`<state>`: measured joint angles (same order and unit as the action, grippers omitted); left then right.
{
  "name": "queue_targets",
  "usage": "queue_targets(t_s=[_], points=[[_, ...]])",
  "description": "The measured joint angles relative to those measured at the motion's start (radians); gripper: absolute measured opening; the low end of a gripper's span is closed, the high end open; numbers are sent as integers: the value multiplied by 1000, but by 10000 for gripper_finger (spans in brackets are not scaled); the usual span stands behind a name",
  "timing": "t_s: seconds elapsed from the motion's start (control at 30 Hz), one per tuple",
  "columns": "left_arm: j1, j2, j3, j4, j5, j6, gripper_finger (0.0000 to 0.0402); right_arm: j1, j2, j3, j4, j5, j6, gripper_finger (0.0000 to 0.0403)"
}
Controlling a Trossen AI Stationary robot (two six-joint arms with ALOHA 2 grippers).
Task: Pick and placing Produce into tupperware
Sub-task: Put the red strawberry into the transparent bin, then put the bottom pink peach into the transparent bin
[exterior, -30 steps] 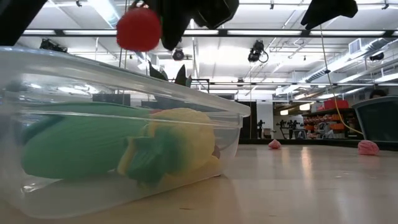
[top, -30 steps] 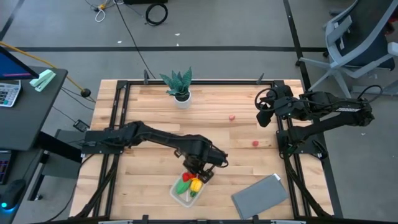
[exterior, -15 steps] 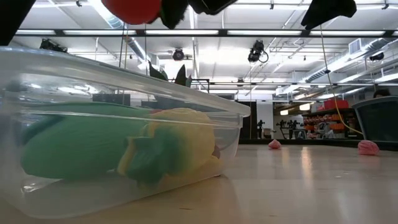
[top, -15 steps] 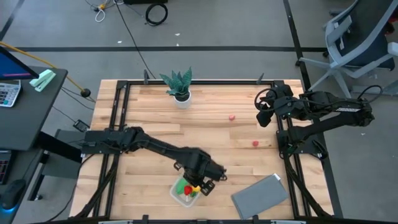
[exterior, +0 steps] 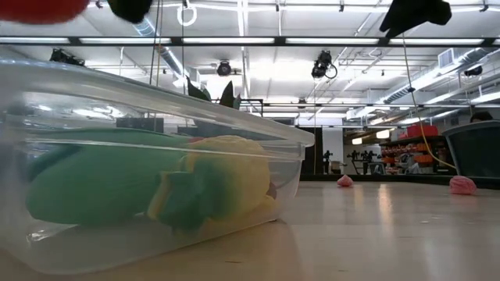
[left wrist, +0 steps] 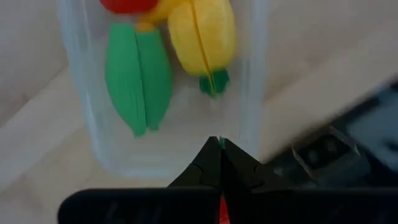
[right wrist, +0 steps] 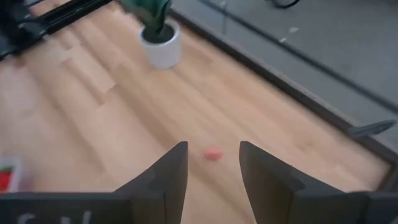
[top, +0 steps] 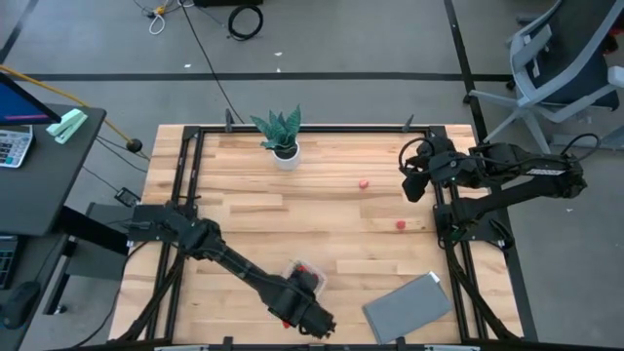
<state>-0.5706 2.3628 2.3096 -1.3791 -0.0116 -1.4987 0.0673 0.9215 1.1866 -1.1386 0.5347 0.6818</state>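
My left gripper is to let go of the red piece, now held over the box's near end, inside the clear tupperware's near end (top: 296,318) (left wrist: 198,118), next to the tip of the green piece.
The clear tupperware (left wrist: 163,93) sits flat on the table near its near edge and fills the low view (exterior: 148,164). In the high view only its far end (top: 310,280) shows beside my left arm. Inside lie a green piece (left wrist: 138,78), a yellow piece (left wrist: 202,31) and a red piece (left wrist: 127,5). My left gripper (left wrist: 221,149) hangs over the box's near end (top: 310,320), shut on another red piece of produce (exterior: 31,6). Two small pink-red pieces (top: 363,182) (top: 400,225) rest on the wood. My right gripper (right wrist: 212,180) is open, raised at the table's right side (top: 414,182). My left gripper pinches a red piece of produce between its two fingers. Only a red sliver (left wrist: 221,211) and a green tip (left wrist: 221,144) show between them in the wrist view. The piece is lifted clear, above the box's rim at its near end.
A spiky green plant in a white pot (top: 283,146) stands near the far edge. A flat grey sheet (top: 408,307) lies at the near right corner. The pink piece (right wrist: 212,152) lies ahead of my right gripper on open wood.
My left gripper has carried the red piece from the box's far side toward the table's near edge, passing above the box and staying shut. In the low view the piece has risen and drifted left, almost out of the picture. The box has stayed put.
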Motion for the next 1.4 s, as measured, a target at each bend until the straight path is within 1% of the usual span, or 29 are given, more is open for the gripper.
queue_targets(t_s=[0.13, 0.27, 0.4, 0.53, 0.73, 0.83, 1.0, 1.1, 1.2, 1.3, 1.4], points=[[-9, 39, 0, -7, -84, -19, 6, 1, 0, 0, -1, -82, 9, 153], [-4, 58, 0, -14, -145, -41, 5, 1, 0, 0, -3, -101, 9, 153], [2, 59, 0, -15, -161, -43, 5, 1, 0, 0, -10, -102, 17, 153], [2, 59, 0, -7, -176, -77, 9, 1, 0, 0, -33, -104, 45, 153], [-1, 75, 1, 76, -172, -91, 7, 1, 0, 0, -56, -104, 43, 153], [-1, 96, 0, 105, -172, -95, 21, 1, 0, 0, -72, -104, 42, 153], [1, 112, 0, 108, -141, -94, 57, 1, 0, 0, -98, -104, 32, 153], [11, 114, 0, 103, -102, -127, 80, 1, 0, 0, -105, -103, 10, 153], [25, 114, 0, 114, -27, -153, 104, 1, 0, 0, -108, -108, -49, 154], [42, 114, 0, 120, 60, -203, 125, 1, 0, 0, -137, -155, -113, 159], [63, 114, 0, 154, 131, -212, 139, 1, 0, 0, -181, -194, -178, 165]])
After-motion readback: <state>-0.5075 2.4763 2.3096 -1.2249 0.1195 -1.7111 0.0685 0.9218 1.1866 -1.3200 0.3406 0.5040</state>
